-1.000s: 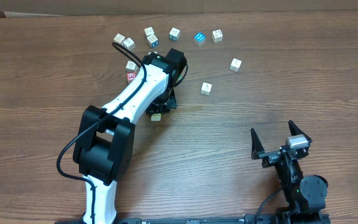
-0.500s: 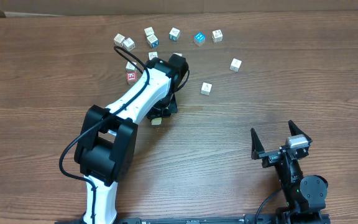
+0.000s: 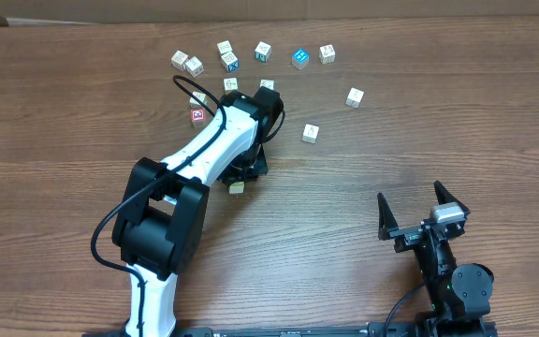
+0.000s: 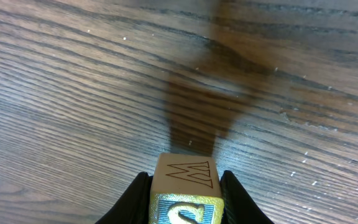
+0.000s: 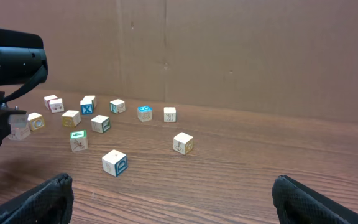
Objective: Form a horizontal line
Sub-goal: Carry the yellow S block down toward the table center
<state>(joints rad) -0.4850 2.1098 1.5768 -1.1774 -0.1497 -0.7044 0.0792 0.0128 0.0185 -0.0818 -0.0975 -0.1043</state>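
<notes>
The pale yellow cube's front side slants to the wood grain, so next I open my left gripper, turn it with the grain and close on the cube's sides (image 4: 187, 173).
My left gripper (image 3: 239, 178) is shut on a pale yellow cube (image 3: 237, 185), held just over the wood in the middle of the table. In the left wrist view the cube (image 4: 185, 186) sits tight between the two black fingers (image 4: 133, 200), with a zigzag letter on its top face. The red-faced cube (image 3: 196, 115) lies to the left of the arm, and a white cube (image 3: 198, 98) sits right behind it. The blue cube with a white X (image 3: 231, 63) (image 5: 87, 107) lies in the far row. My right gripper (image 3: 421, 213) (image 5: 173, 202) stands open at the front right, nothing in it.
Several other cubes lie scattered at the back: a blue one (image 3: 299, 58), white ones (image 3: 327, 53) (image 3: 355, 96) (image 3: 311, 133) and two close behind the left wrist (image 3: 230, 84) (image 3: 267, 84). A cardboard wall (image 5: 229, 50) closes off the table's far edge.
The left arm has drawn back toward the front with the pale yellow cube, uncovering two cubes behind its wrist. The right arm has not moved.
</notes>
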